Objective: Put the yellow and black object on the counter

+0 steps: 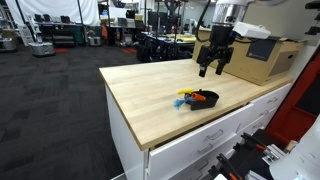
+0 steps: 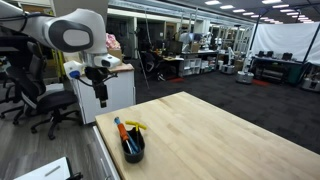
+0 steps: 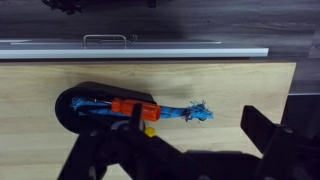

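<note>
The yellow end (image 1: 185, 92) (image 3: 150, 131) of the yellow and black object sticks out over the black bowl's rim, and my gripper needs to grab it there next.
A black bowl (image 1: 205, 100) sits near the front edge of the light-wood counter (image 1: 140, 90). It holds an orange item, a blue item and the yellow and black object (image 1: 186, 93), which sticks out over the rim. The bowl (image 2: 132, 150) and the yellow object (image 2: 134, 126) also show in an exterior view. In the wrist view only a small yellow bit (image 3: 149, 130) shows beside a finger, next to the orange item (image 3: 130, 106) and the blue item (image 3: 187, 113). My gripper (image 1: 213, 66) hangs open and empty well above the counter, apart from the bowl; it also shows in the wrist view (image 3: 200, 128).
A brown cardboard box (image 1: 262, 58) stands at the far end of the counter, close behind the gripper. The white cabinet with drawers (image 1: 200, 140) is under the counter. Office chairs (image 2: 35, 95) and lab desks stand beyond.
</note>
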Robot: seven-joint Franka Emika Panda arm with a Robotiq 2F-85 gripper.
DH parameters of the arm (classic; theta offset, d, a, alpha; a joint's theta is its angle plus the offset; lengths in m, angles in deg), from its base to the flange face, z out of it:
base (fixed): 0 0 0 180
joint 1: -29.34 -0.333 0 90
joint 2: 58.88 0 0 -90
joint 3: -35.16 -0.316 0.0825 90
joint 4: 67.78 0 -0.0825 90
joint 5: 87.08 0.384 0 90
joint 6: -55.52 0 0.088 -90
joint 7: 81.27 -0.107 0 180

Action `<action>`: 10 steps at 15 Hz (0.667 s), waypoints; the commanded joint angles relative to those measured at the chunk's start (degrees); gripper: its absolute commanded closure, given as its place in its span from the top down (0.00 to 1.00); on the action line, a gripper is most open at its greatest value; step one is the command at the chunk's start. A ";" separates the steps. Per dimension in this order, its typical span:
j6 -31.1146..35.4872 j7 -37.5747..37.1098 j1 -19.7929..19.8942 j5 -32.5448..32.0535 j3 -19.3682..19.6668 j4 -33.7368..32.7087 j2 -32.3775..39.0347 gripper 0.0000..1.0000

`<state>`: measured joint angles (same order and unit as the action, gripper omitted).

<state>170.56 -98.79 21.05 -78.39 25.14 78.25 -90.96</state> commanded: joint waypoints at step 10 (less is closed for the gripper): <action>10.17 -5.00 4.29 -5.28 0.66 -6.02 19.41 1.00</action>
<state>180.29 -104.66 24.02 -81.97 25.32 75.40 -76.33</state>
